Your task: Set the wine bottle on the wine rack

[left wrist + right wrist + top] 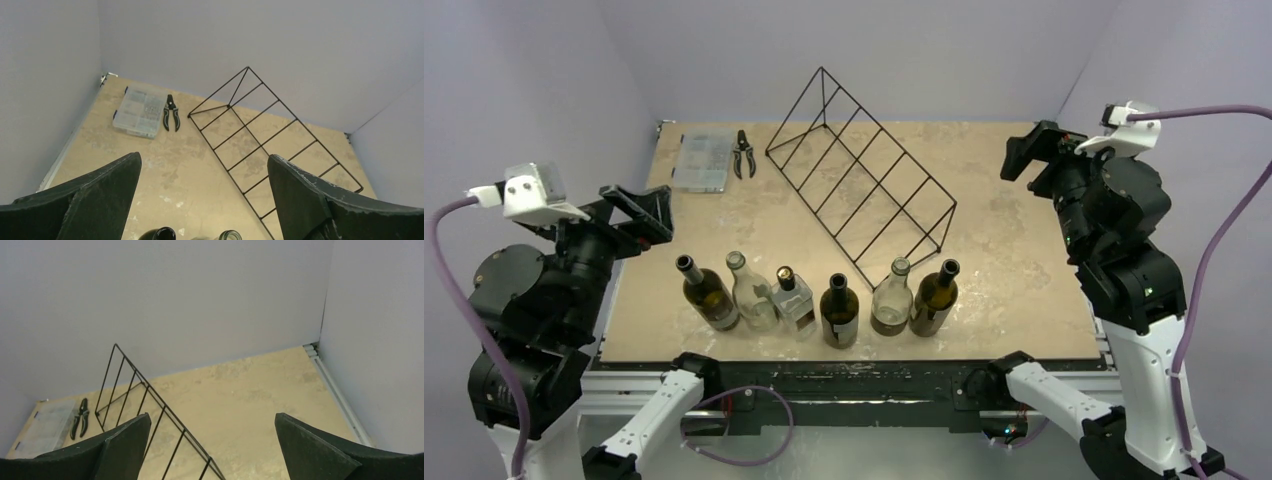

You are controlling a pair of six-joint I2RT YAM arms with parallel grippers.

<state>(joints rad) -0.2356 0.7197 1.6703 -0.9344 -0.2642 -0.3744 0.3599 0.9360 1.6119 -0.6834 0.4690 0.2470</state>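
The robot's right gripper should close on the neck of the olive wine bottle [947, 273], at the end of the row next to the near corner of the wine rack.
The wine rack [861, 178] is a black wire prism lying diagonally across the middle of the table [1014, 260], with nothing in its slots. Several wine bottles stand upright in a row near the front edge, from a dark one [707, 295] at the left to an olive one [934, 298] at the right. My left gripper [649, 215] is open and empty, raised over the table's left edge. My right gripper [1024, 158] is open and empty, raised at the back right. The left wrist view [204, 157] shows the rack [252, 152] and two bottle mouths [160, 234] below. The right wrist view [212, 415] shows the rack's end [162, 407].
A clear plastic parts box [700, 160] and black pliers [744, 153] lie at the back left, beside the rack's far end. Grey walls close the table at the back and both sides. The bottles stand close together, some touching.
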